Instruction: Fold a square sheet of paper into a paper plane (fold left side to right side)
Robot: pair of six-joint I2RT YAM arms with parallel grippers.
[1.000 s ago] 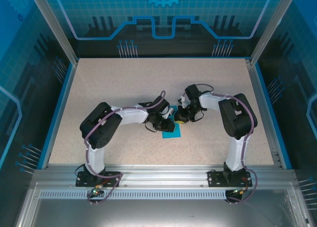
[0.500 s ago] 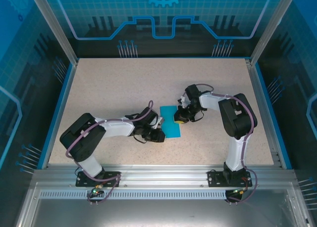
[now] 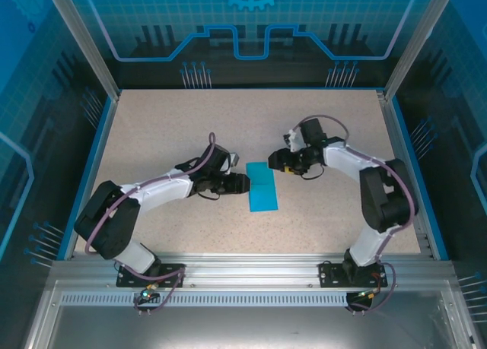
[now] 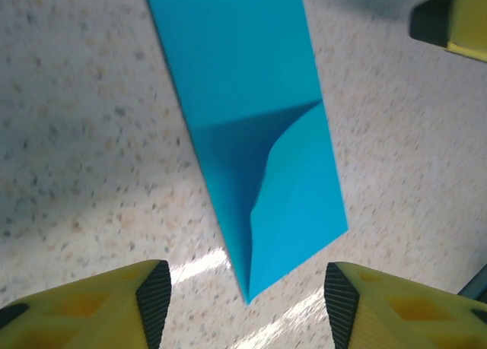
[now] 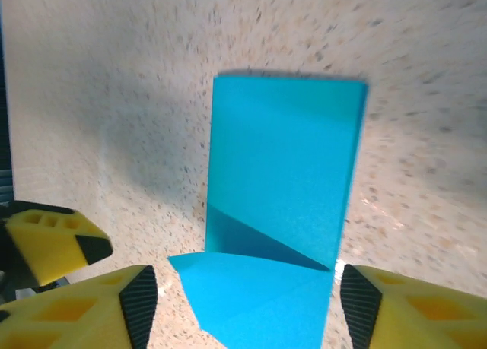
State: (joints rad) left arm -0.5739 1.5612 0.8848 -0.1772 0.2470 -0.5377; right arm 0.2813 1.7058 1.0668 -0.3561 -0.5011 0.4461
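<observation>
My right gripper should pinch the sheet's raised flap (image 5: 251,284), as the top layer curls up crooked over the sheet, and lift the sheet clear before laying it down for pressing.
The square sheet of paper (image 3: 262,188) lies on the tabletop folded in half into a narrow cyan rectangle. Its top layer curls up at one corner, seen in the left wrist view (image 4: 297,197) and the right wrist view (image 5: 266,296). My left gripper (image 3: 244,183) is open just left of the sheet, its pads (image 4: 156,299) on either side of the sheet's near tip without touching it. My right gripper (image 3: 275,160) is open at the sheet's far right corner, the raised flap lying loose between its fingers (image 5: 358,303). A paper plane is out of view.
The speckled beige tabletop (image 3: 175,128) is bordered by a blue rim (image 3: 91,159) and a metal frame. Each wrist view catches the other gripper's yellow finger: the right one (image 4: 456,22) and the left one (image 5: 53,242). Both arms lean in towards the middle.
Both grippers have opened and let go of the paper. The left gripper drew back to the left off the sheet, the right one backed away up and right. The sheet now lies folded.
</observation>
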